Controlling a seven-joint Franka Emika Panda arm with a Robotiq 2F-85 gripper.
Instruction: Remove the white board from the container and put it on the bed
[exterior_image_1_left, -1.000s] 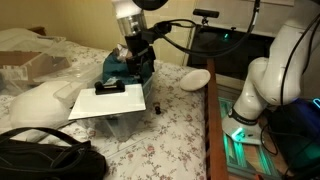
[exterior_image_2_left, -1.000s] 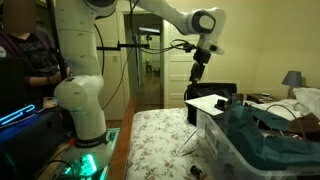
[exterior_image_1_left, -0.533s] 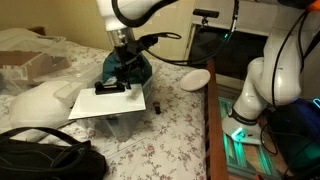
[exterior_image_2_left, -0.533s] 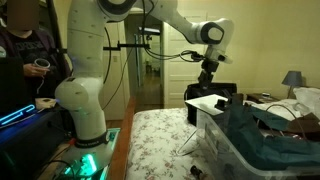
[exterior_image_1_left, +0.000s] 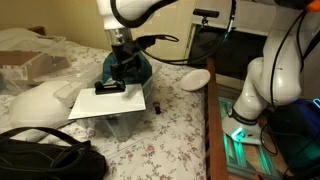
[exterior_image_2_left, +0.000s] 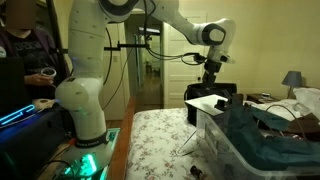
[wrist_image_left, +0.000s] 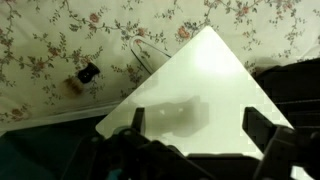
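The black raised piece (exterior_image_1_left: 111, 90) (wrist_image_left: 190, 151) on the white board, beside the teal fabric bundle in the container, is the next thing my gripper will close on.
The white board (exterior_image_1_left: 112, 102) lies flat on top of the clear container (exterior_image_1_left: 124, 126), with its black block (exterior_image_1_left: 110, 88) on its face. My gripper (exterior_image_1_left: 122, 72) hangs just above the board's far part, near the block, open and empty. In the wrist view the board (wrist_image_left: 205, 75) fills the middle, and my gripper (wrist_image_left: 200, 125) has its fingers spread over the board without touching it. In an exterior view the board (exterior_image_2_left: 206, 102) rests on the container (exterior_image_2_left: 235, 150) below my gripper (exterior_image_2_left: 210, 84). The flowered bed (exterior_image_1_left: 175, 135) lies all around.
A teal fabric bundle (exterior_image_1_left: 138, 66) sits behind the board in the bin. A white oval dish (exterior_image_1_left: 195, 78) lies near the bed's wooden edge (exterior_image_1_left: 211, 120). A white pillow (exterior_image_1_left: 38, 104) and a black bag (exterior_image_1_left: 45, 160) lie nearby. A small black object (wrist_image_left: 88, 72) lies on the cover.
Over the last second my gripper moved down and sideways to a spot over the board's black block. In the last half second it barely moved. The board has not moved.
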